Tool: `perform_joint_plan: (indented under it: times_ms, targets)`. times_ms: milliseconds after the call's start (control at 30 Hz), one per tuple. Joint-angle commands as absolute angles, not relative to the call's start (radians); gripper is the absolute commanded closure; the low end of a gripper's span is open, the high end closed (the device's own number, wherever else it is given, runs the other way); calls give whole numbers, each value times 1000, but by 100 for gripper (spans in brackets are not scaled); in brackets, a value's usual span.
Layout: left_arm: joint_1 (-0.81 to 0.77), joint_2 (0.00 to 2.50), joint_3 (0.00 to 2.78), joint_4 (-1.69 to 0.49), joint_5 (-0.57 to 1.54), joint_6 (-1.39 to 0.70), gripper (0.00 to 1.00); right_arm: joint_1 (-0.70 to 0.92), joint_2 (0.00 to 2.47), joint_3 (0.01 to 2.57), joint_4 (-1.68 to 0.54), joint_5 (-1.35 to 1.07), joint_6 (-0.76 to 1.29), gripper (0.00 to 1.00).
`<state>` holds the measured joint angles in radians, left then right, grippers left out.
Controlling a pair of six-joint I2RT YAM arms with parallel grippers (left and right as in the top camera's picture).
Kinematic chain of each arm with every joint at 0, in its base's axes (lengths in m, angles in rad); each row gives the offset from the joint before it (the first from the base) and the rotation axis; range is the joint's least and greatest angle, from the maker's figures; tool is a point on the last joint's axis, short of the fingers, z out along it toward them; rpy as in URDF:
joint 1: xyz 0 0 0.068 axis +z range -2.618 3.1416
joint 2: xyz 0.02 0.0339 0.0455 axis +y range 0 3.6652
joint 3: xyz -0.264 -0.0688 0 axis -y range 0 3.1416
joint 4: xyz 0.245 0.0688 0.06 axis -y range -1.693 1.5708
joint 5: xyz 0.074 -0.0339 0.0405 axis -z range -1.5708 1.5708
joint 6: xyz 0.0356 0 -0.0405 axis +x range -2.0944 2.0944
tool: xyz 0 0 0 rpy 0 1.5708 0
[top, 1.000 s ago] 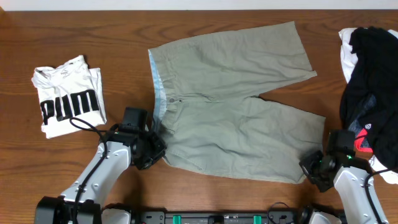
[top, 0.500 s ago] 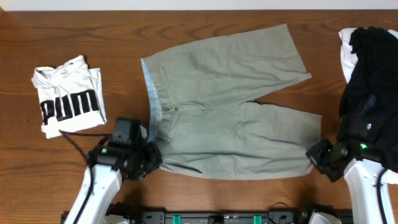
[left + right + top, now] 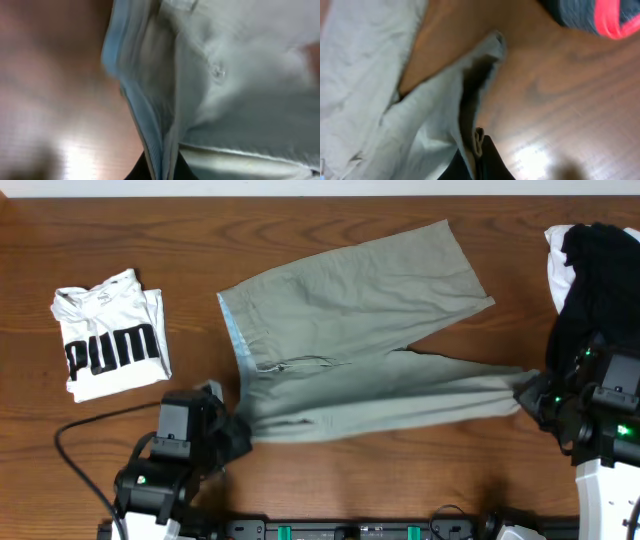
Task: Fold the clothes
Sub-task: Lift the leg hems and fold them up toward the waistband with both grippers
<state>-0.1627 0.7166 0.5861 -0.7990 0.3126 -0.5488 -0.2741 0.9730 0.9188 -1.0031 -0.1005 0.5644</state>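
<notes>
Next, my right gripper releases the hem of the near leg, laying it on the far leg of the khaki shorts (image 3: 455, 244), by its top corner.
The khaki shorts (image 3: 350, 310) lie across the middle of the table, pale blue waistband lining at the left. The near leg is lifted and stretched taut between both grippers. My left gripper (image 3: 235, 432) is shut on the waistband's near corner; the left wrist view shows the blue lining (image 3: 159, 145) pinched between the jaws. My right gripper (image 3: 528, 392) is shut on the hem of the near leg, seen as bunched cloth (image 3: 477, 142) in the right wrist view.
A folded white tee with black PUMA lettering (image 3: 110, 335) lies at the left. A heap of black, white and red garments (image 3: 600, 280) sits at the right edge, close to my right arm; its red trim (image 3: 607, 22) shows in the right wrist view.
Both grippers have lifted the near edge of the shorts, and the right one has carried its end away from the table's front. The near leg has narrowed into a taut band and the shorts have shifted left.
</notes>
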Motion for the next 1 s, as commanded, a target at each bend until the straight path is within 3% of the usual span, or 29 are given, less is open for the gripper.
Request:
perform_joint_plan:
  times_ms: [0,967]
  targets:
    - [-159,713,622,-702,188,-547,94,-273,992,955,-953,-49,508,99]
    - [-144,1251,622,258,-68,-554,94,-17,1596,1186,-228,-1,343,99]
